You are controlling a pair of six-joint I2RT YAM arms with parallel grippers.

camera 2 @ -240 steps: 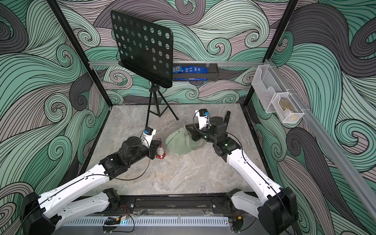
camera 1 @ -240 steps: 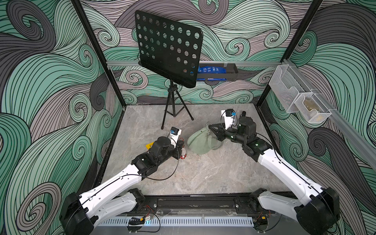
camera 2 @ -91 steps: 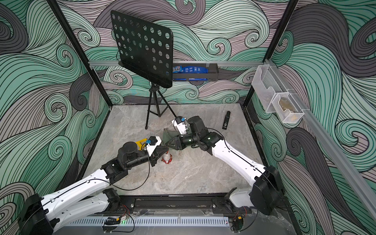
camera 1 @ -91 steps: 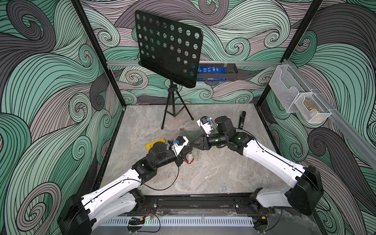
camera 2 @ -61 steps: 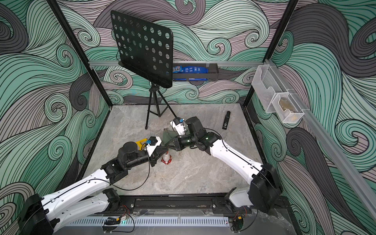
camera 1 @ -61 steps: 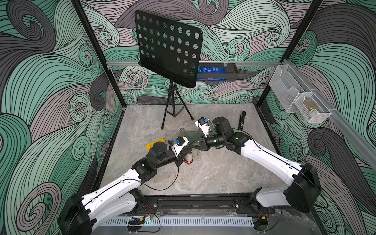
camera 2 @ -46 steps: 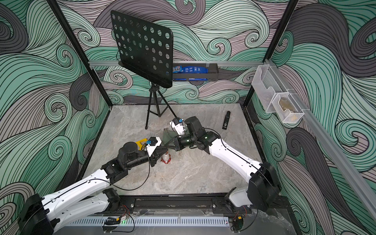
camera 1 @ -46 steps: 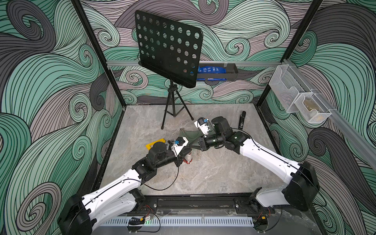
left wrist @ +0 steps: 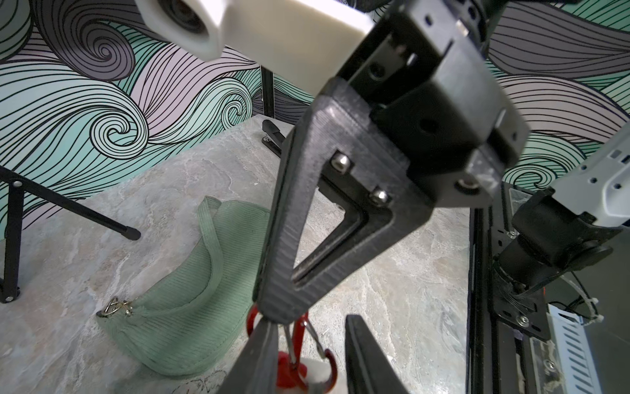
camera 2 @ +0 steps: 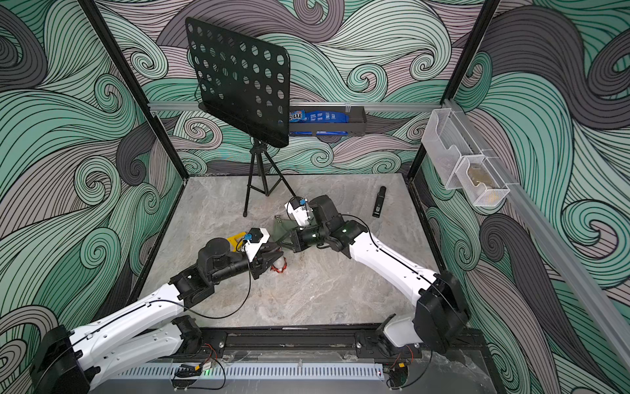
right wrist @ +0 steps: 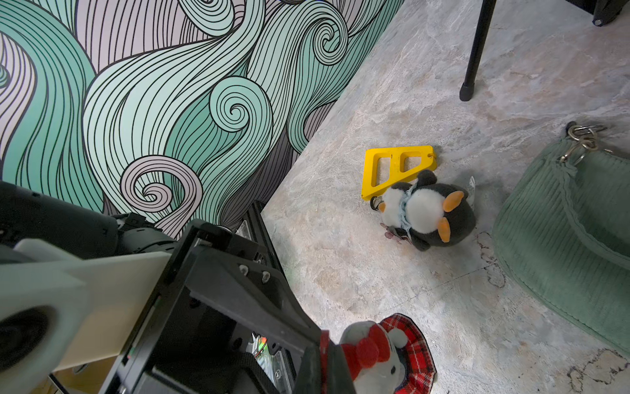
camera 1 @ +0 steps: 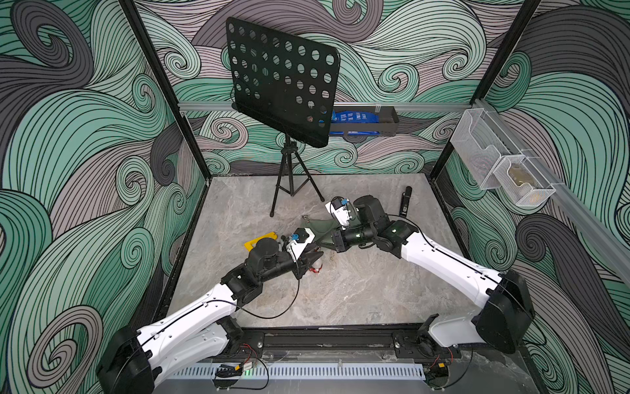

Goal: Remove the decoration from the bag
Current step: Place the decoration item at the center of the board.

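Observation:
My right gripper is to release the decoration by its red clip on the table (camera 1: 323,260) (right wrist: 500,341) in front of the sage-green bag.
The sage-green bag (camera 1: 320,227) (camera 2: 284,228) lies flat on the table, its metal ring (left wrist: 116,307) at one end. The decoration, a white plush in a red tartan hat (right wrist: 392,354) with a red clip (left wrist: 300,341), hangs in the air from my right gripper. My right gripper (right wrist: 322,344) (left wrist: 280,308) is shut on the red clip. My left gripper (left wrist: 310,329) (camera 1: 315,256) stands open around the same clip, one finger clear of it. In both top views the two grippers meet just in front of the bag.
A penguin plush (right wrist: 426,211) lies against a yellow plastic piece (right wrist: 392,167) (camera 1: 260,238) left of the bag. A music stand on a tripod (camera 1: 289,180) stands at the back. A black stick-shaped device (camera 1: 405,201) lies at the back right.
My right gripper has shut on the red clip. My left jaws have parted from it. The right arm has shifted slightly left, bringing the grippers closer together.

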